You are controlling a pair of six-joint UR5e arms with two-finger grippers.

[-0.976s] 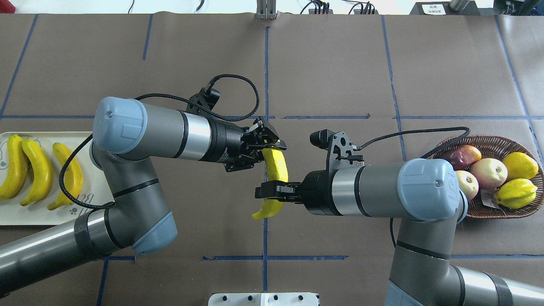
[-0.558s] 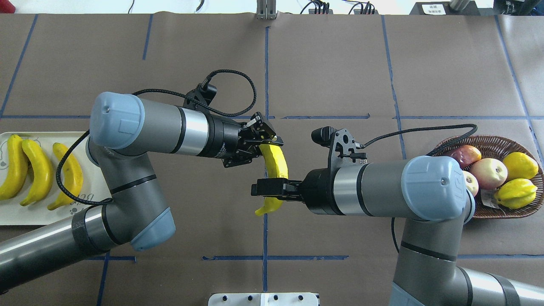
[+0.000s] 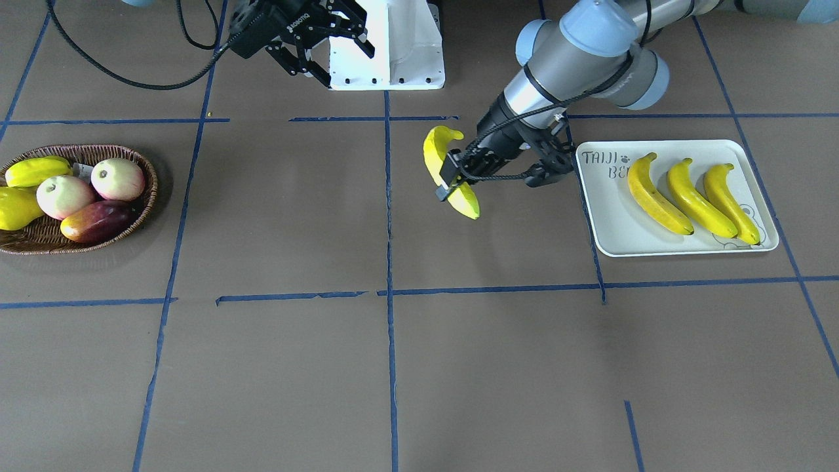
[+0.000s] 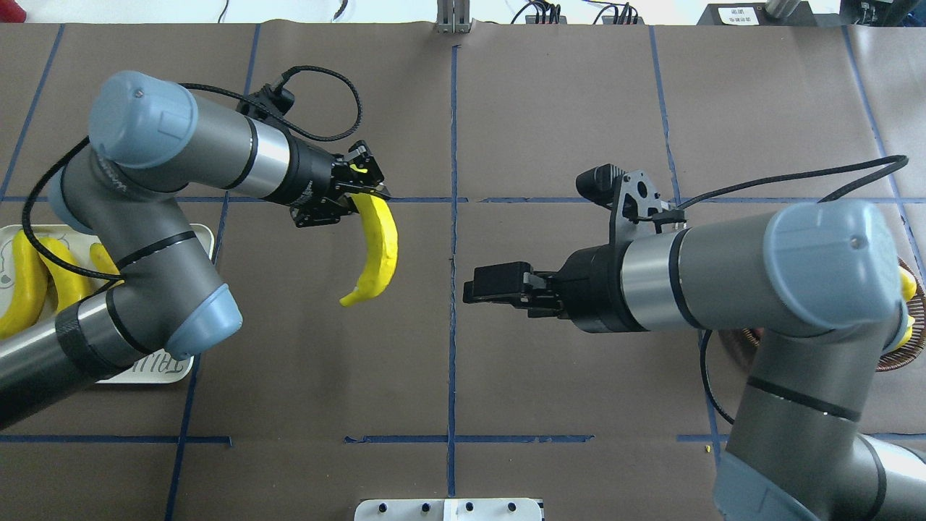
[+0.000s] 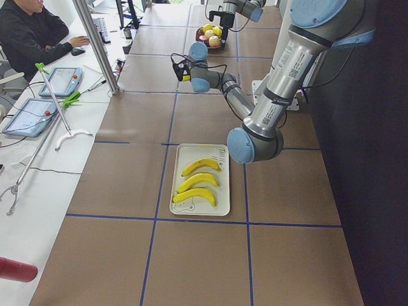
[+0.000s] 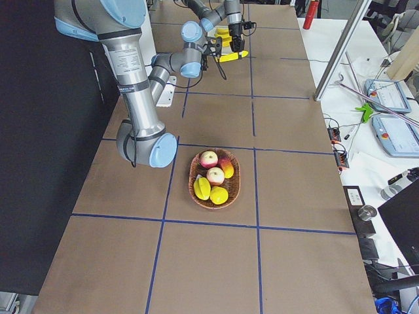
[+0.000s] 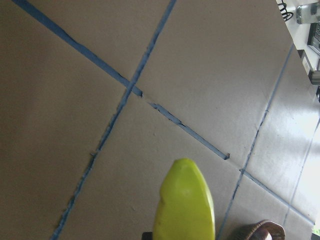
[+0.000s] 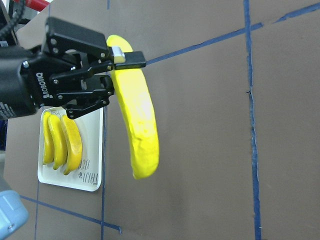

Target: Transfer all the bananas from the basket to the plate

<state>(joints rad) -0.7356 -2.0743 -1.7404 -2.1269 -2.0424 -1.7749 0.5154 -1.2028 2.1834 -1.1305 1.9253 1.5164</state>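
Next, my left gripper sets the banana free on the plate (image 3: 623,203), between the three bananas on it and the plate's rim that faces the basket.
My left gripper (image 4: 365,192) is shut on the top end of a long yellow banana (image 4: 376,250), which hangs above the table left of centre. It also shows in the front view (image 3: 449,178) and in the right wrist view (image 8: 122,57). My right gripper (image 4: 475,284) is open and empty, to the right of the banana and apart from it. Three bananas (image 3: 695,196) lie side by side on the white plate (image 3: 606,223). The wicker basket (image 3: 151,180) holds no bananas.
The basket holds two pink-white apples (image 3: 92,187), a dark red fruit (image 3: 98,223) and plump yellow fruits (image 3: 19,196). A white mount plate (image 3: 393,59) sits at the robot's edge. In the overhead view my arms hide most of the plate (image 4: 163,369) and basket (image 4: 897,358).
My right gripper has let go of the banana and drawn back to the right. My left gripper has carried the banana leftward, toward the plate.
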